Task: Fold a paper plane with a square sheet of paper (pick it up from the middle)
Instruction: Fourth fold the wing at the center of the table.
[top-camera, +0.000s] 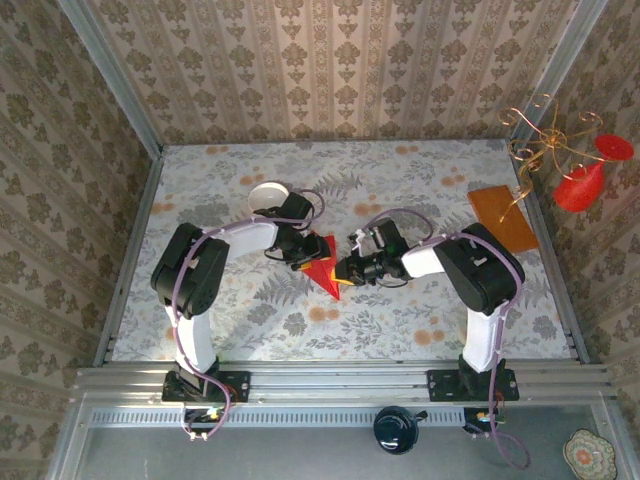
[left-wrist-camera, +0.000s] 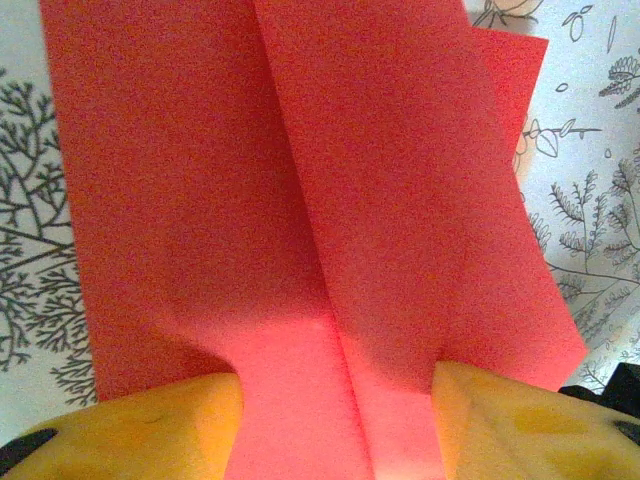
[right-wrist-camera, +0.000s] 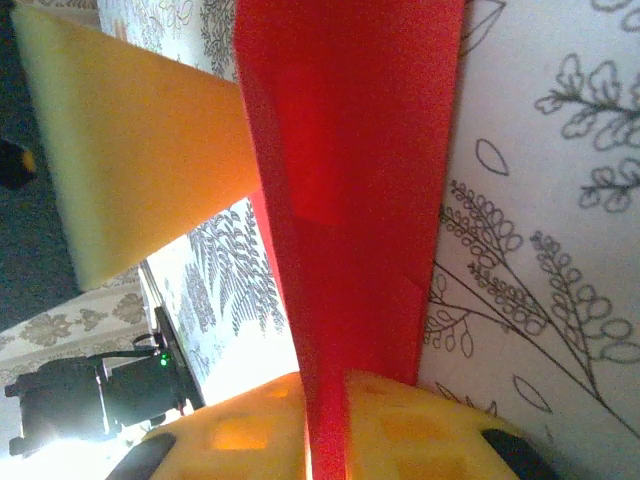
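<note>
The paper plane's centre crease is between my left gripper's fingers, so next my left gripper moves over and presses the top flap down beside its loose corner (left-wrist-camera: 568, 350).
The red paper plane (top-camera: 322, 268) lies partly folded on the flowered table, pointed, with a centre crease, between my two grippers. In the left wrist view the paper plane (left-wrist-camera: 300, 200) spreads flat under my left gripper (left-wrist-camera: 338, 390), whose yellow fingers (left-wrist-camera: 150, 425) stand wide apart, open, on either side of the crease. From above, the left gripper (top-camera: 303, 258) is at the paper's upper left edge and the right gripper (top-camera: 345, 270) at its right edge. My right gripper (right-wrist-camera: 325, 400) pinches a raised fold of the paper plane (right-wrist-camera: 350, 150) between its close-set yellow fingers.
A small white bowl (top-camera: 268, 195) stands behind the left arm. An orange-brown board (top-camera: 503, 218) lies at the right rear, beside a gold wire stand with red cones (top-camera: 575, 165). Patterned walls close in the table on three sides.
</note>
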